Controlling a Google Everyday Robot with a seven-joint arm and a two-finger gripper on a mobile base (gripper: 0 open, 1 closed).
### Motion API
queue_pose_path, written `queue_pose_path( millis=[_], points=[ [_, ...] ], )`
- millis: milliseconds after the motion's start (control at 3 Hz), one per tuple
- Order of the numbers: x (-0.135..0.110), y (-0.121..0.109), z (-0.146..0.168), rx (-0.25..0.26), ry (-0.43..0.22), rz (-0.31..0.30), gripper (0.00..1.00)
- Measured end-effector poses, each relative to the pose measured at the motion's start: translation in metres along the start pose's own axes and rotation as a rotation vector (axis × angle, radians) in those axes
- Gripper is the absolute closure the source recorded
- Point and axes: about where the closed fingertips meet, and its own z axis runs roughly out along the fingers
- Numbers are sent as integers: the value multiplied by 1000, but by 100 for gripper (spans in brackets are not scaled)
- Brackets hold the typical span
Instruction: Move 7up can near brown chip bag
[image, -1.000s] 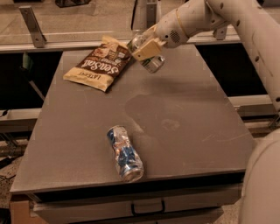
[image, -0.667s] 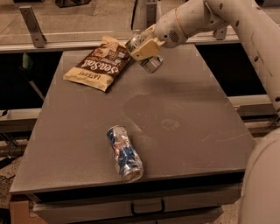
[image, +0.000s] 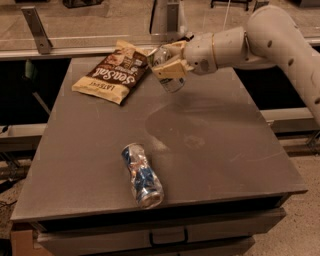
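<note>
The robot's gripper will release the 7up can, now held tilted above the table, at the far end of the brown chip bag (image: 138, 66), near the back edge of the table.
The brown chip bag (image: 112, 71) lies flat at the back left of the table, with white "Sea Salt" lettering. My gripper (image: 168, 65) is just right of the bag's right edge and is shut on the 7up can (image: 169, 75), a small silver can held tilted a little above the table top. The cream fingers (image: 171, 71) wrap the can's middle, and only its top rim and lower end show.
A crushed blue-and-silver can (image: 142, 174) lies on its side near the front of the grey table (image: 220, 150). My white arm (image: 270, 40) reaches in from the right over the back edge. A metal rail (image: 35, 30) stands behind the table at the left.
The gripper with the can has shifted very slightly; the bag and the crushed can have not moved.
</note>
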Motion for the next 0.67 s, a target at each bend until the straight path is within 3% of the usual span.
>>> queue_pose_path(
  millis=[333,667],
  points=[
    [-8,-9,18,79,-195,-61,100],
    [-24,-26,24,139,-303,-163,100]
  ],
)
